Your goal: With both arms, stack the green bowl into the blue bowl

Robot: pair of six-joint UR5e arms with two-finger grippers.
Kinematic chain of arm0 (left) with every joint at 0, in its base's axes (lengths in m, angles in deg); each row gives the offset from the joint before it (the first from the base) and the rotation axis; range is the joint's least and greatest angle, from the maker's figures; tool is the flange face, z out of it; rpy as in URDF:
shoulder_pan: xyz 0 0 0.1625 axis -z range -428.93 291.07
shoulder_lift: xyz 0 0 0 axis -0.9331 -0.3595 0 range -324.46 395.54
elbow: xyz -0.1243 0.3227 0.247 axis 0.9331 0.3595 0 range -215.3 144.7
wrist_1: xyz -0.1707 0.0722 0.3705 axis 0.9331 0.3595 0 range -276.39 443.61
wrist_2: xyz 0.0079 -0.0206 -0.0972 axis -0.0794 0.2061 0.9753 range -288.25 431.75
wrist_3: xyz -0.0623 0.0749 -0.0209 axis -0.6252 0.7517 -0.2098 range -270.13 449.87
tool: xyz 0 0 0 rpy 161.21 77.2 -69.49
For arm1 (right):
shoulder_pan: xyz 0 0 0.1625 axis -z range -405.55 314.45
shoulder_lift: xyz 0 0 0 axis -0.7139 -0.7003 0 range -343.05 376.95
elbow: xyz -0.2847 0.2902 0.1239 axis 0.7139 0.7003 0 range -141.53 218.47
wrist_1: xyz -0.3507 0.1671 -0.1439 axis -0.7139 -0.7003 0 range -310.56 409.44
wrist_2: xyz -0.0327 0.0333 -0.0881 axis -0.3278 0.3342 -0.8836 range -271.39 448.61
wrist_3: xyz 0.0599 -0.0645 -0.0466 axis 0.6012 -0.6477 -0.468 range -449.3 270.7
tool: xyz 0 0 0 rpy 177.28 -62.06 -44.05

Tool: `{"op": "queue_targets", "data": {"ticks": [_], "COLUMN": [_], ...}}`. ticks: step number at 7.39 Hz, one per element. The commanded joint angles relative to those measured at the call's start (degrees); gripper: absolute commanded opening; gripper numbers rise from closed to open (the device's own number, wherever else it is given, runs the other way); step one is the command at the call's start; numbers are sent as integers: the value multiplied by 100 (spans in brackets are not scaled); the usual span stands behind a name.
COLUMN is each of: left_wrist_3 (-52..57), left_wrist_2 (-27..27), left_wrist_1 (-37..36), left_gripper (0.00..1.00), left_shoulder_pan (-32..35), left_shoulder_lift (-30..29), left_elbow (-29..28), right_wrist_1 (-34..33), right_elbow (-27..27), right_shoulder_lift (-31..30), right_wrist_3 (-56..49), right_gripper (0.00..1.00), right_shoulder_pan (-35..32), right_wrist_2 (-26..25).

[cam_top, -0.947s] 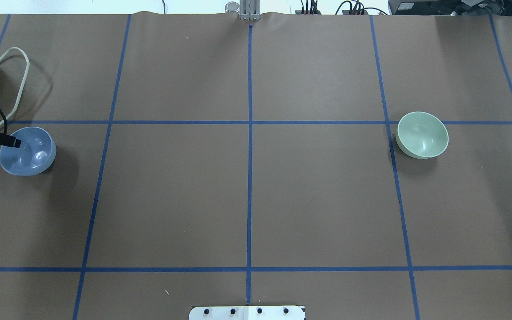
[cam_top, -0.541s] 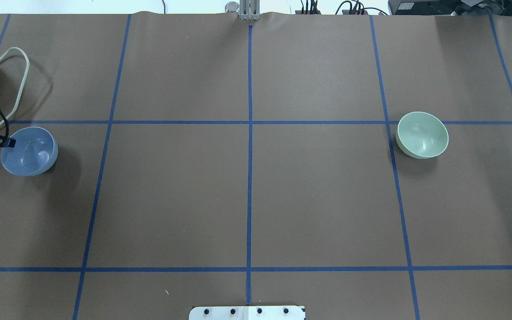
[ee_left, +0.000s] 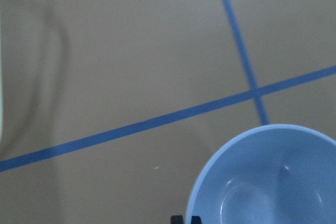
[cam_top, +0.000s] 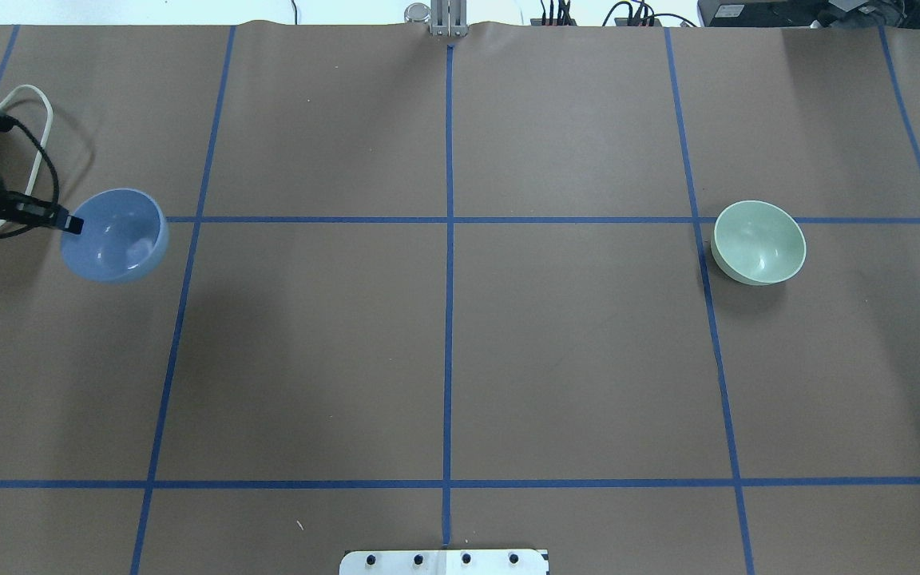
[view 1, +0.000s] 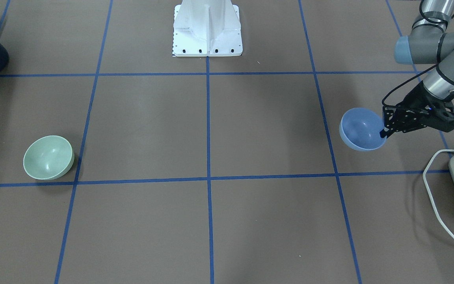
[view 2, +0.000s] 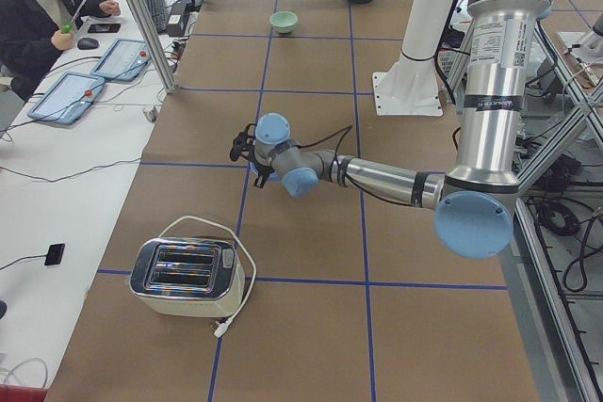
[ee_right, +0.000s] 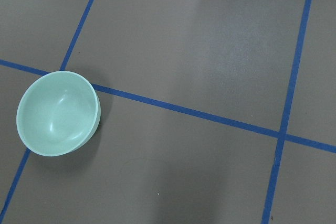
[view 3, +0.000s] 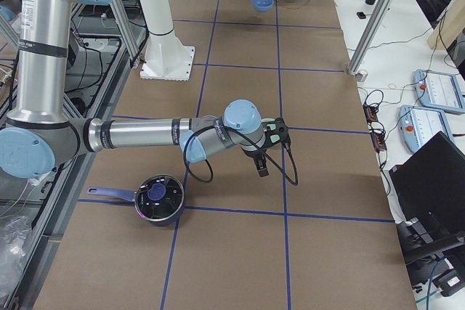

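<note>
My left gripper is going to the middle blue line straight out from the white pedestal (view 1: 204, 121). It will let go of the blue bowl, which hangs above the table now, there.
The periwinkle blue bowl (cam_top: 118, 238) hangs above the table at the left, held by its rim in my left gripper (cam_top: 70, 223), which is shut on it. It also shows in the front view (view 1: 360, 130) and in the left wrist view (ee_left: 273, 182), where my fingertips (ee_left: 180, 219) pinch the rim. The pale green bowl (cam_top: 759, 242) sits upright on the table at the right, also seen in the right wrist view (ee_right: 58, 114). My right gripper (view 3: 261, 168) hovers above the table near it, wide open.
A toaster (view 2: 184, 275) with a white cord (view 1: 436, 189) stands at the table's left end, close to the left arm. A dark pot (view 3: 158, 197) sits at the right end near the robot. The white pedestal (view 1: 207, 27) stands at the middle of the near edge.
My left gripper has closed on the blue bowl's rim, lifted it, and carried it toward the table's middle and the far side. The green bowl has not moved.
</note>
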Motion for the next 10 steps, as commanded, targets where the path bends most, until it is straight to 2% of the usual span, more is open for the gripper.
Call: {"op": "queue_targets", "data": {"ticks": [1,2,3,5,6,10], "left_wrist_3": [-1383,-1520,-1791,-2248,-2285,-2286], "left_wrist_2": [-627,-1121,-1543,-2133,-2215,-2602], "left_wrist_1": [-1207,-2144,-2815,-2849,-2840,-2831], "left_gripper": [0,0,0,0,0,0], "left_shoulder_pan": [-987,-1541,-1973,-2642,-2775,-3110], "left_shoulder_lift": [-1366,-2113,-2617,-3321,-3464,-3466], "left_elbow": [395,378,351,-296,-473,-493], "right_wrist_1": [1,-8,0,-8,-8,-8], "right_elbow": [0,0,0,0,0,0], "right_shoulder_lift": [-6,-6,2,11,11,55], "right_wrist_3": [-12,-3,14,23,23,32], "right_gripper": [100,100,100,100,100,100], "right_shoulder_pan": [0,9,9,35,44,44], "right_wrist_2": [0,0,-8,-8,-17,-88]}}
